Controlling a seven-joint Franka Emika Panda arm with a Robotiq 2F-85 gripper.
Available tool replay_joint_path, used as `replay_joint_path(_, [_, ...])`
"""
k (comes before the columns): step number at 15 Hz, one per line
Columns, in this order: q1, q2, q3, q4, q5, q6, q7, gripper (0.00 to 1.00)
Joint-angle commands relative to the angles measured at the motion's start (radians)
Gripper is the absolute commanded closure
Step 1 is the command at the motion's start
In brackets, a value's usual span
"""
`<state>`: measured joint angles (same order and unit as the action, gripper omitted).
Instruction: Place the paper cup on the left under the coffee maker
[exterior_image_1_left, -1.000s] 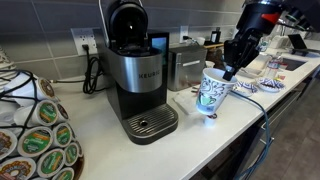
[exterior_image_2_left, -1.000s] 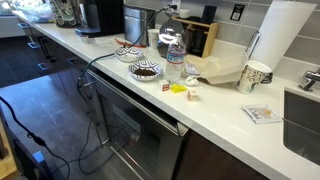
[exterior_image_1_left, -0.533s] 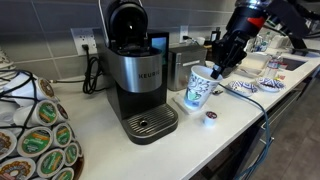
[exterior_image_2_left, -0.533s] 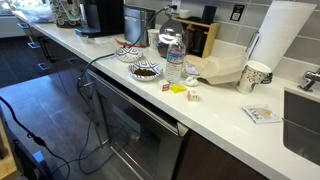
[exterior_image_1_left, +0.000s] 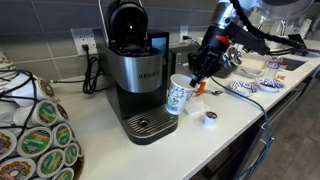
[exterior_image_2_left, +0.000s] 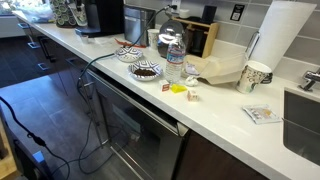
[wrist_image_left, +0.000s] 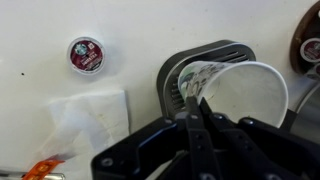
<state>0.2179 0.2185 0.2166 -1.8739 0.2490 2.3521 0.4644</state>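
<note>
My gripper has the paper cup. It will release the cup upright on the middle of the coffee maker's grated drip tray (exterior_image_1_left: 159, 122) (wrist_image_left: 200, 70).
The paper cup (exterior_image_1_left: 178, 97), white with a blue-green pattern, hangs tilted in the air just beside the coffee maker (exterior_image_1_left: 137, 70), above the edge of its grated drip tray (exterior_image_1_left: 148, 124). My gripper (exterior_image_1_left: 194, 79) is shut on the cup's rim. In the wrist view the fingers (wrist_image_left: 193, 104) pinch the cup's rim (wrist_image_left: 245, 95), with the drip tray (wrist_image_left: 200, 62) showing beneath the cup. In an exterior view the coffee maker (exterior_image_2_left: 100, 15) stands far down the counter; the cup is not clear there.
A dark coffee pod (exterior_image_1_left: 210, 117) lies on the counter, also in the wrist view (wrist_image_left: 85, 55). A boxy steel appliance (exterior_image_1_left: 183, 62) stands behind. A rack of pods (exterior_image_1_left: 35, 130) is at the near end. Blue-patterned dishes (exterior_image_1_left: 245, 85) sit beyond.
My gripper has carried the cup along the counter toward the coffee maker, from beside the pod to the drip tray's edge.
</note>
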Motion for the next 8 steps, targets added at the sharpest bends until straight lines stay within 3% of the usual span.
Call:
replay_joint_path(1, [0.040, 0.074, -0.013, 0.081, -0.017, 0.003, 0.059, 0.99])
replay_joint_path(8, [0.096, 0.129, -0.058, 0.138, -0.121, -0.004, 0.178, 0.99])
